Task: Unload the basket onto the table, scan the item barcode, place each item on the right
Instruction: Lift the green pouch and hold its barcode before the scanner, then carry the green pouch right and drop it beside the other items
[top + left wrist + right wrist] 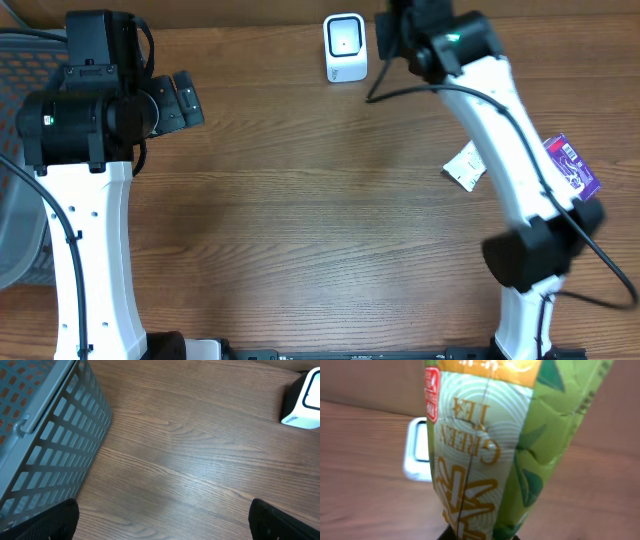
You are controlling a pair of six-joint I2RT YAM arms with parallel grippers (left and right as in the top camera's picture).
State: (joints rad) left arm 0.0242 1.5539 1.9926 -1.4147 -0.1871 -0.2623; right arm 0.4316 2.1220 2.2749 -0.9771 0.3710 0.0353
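My right gripper is going to put the green-tea packet down between the white tube and the purple packet (498,178).
In the right wrist view a green-tea packet (490,445), green and white with orange lettering, fills the frame, and my right gripper (480,536) is shut on its lower end. Just behind the packet sits the white barcode scanner (416,451). From overhead the scanner (345,47) stands at the back middle of the table, with the right gripper (392,30) right beside it; the packet is hidden there by the arm. My left gripper (186,100) hangs open over the left side of the table, its black fingertips (50,520) wide apart with only bare wood between them.
A grey slatted basket (45,425) stands at the left edge of the table. A white tube (465,166) and a purple packet (572,166) lie on the right, close to the right arm. The scanner (302,402) also shows at the left wrist view's top right.
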